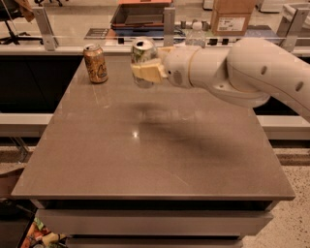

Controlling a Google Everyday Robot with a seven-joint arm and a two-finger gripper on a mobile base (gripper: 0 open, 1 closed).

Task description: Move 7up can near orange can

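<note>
Next, my gripper lets go of the 7up can on the grey table (113,90) close beside the orange can, toward the table's middle.
The orange can (96,63) stands upright at the far left of the grey table (155,145). My gripper (147,68) reaches in from the right and is shut on the 7up can (143,52), whose silver top shows above the cream fingers (150,71). The can is held above the table's far edge, a short way to the right of the orange can and apart from it. The middle of the 7up can's body is hidden by the fingers.
A clear plastic water bottle (195,33) stands at the table's far edge, mostly hidden behind my arm (242,72). Beyond the table runs a rail with posts (168,22); a cardboard box (232,17) and a tray (141,14) lie behind it.
</note>
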